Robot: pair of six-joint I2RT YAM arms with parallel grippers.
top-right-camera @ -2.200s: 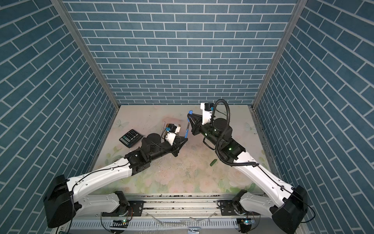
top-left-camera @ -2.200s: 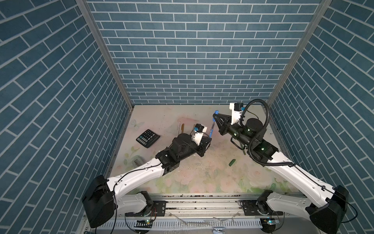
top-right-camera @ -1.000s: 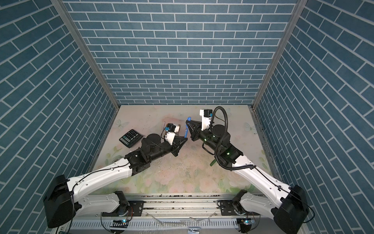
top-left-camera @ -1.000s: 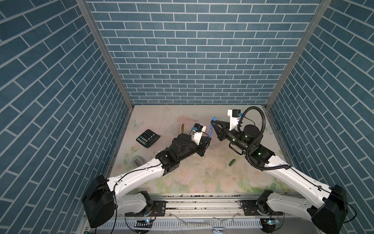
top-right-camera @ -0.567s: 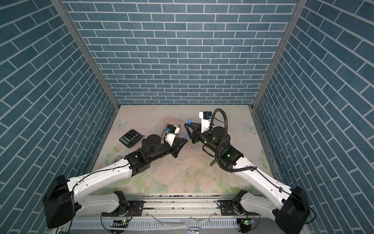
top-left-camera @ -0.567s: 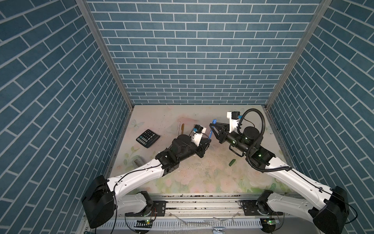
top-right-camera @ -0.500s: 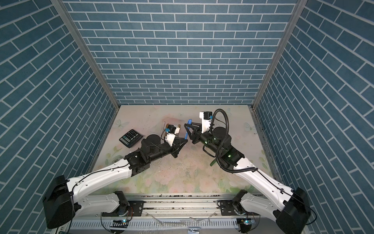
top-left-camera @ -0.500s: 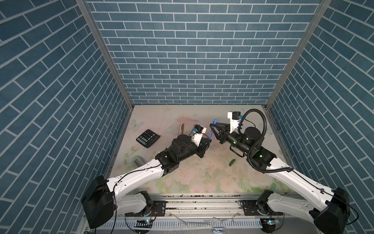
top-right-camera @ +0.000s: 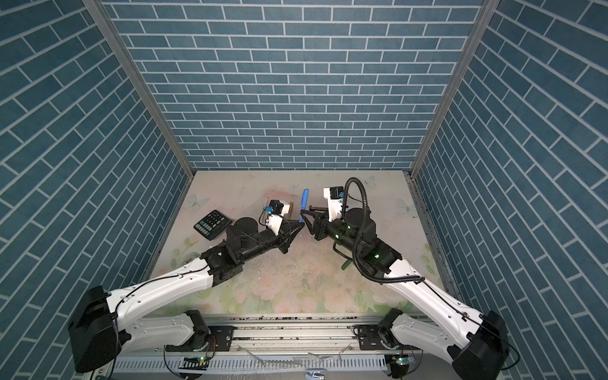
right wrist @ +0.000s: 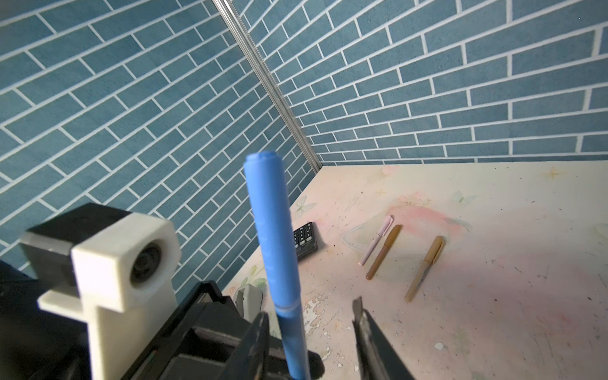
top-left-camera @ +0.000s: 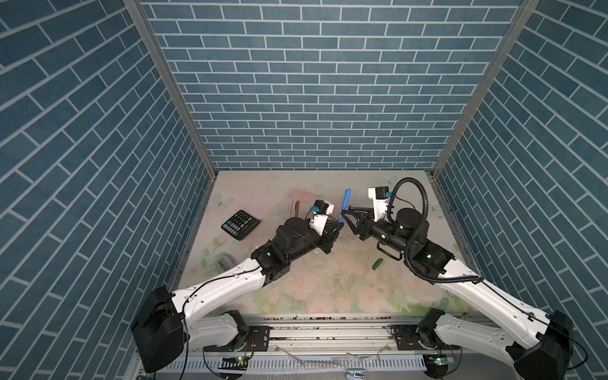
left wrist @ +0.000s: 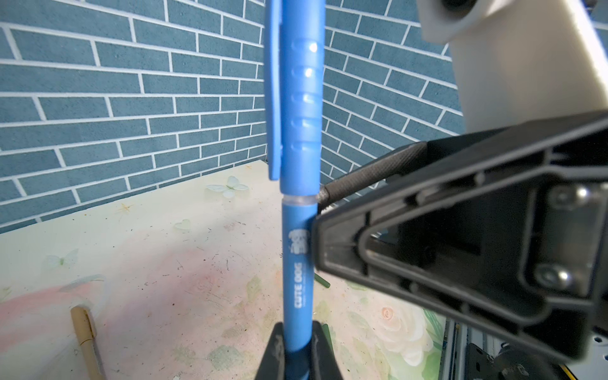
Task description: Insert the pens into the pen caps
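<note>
The pen's body is between my right gripper's fingers below the pale seam, so that gripper should move up and close on the cap's top (right wrist: 262, 158) before it takes the pen's body.
A blue pen (left wrist: 297, 263) stands upright with its blue pen cap (left wrist: 301, 98) seated on top, and both top views show it (top-left-camera: 344, 202) (top-right-camera: 304, 200). My left gripper (left wrist: 297, 355) is shut on the pen's lower barrel. My right gripper (right wrist: 311, 312) is open, its fingers on either side of the pen just below the cap's seam, not gripping. A pink capped pen (right wrist: 376, 245) and two gold-brown capped pens (right wrist: 384, 251) (right wrist: 425, 267) lie on the table beyond. A dark green pen cap (top-left-camera: 377, 263) lies under my right arm.
A black calculator (top-left-camera: 240, 224) lies at the left of the table. A small grey object (top-left-camera: 223, 263) sits near the left wall beside my left arm. The two grippers meet close together mid-table. Brick-patterned walls enclose three sides.
My right gripper moved in towards the left one with the blue cap, then opened and let go. The cap stays on the pen in my left gripper.
</note>
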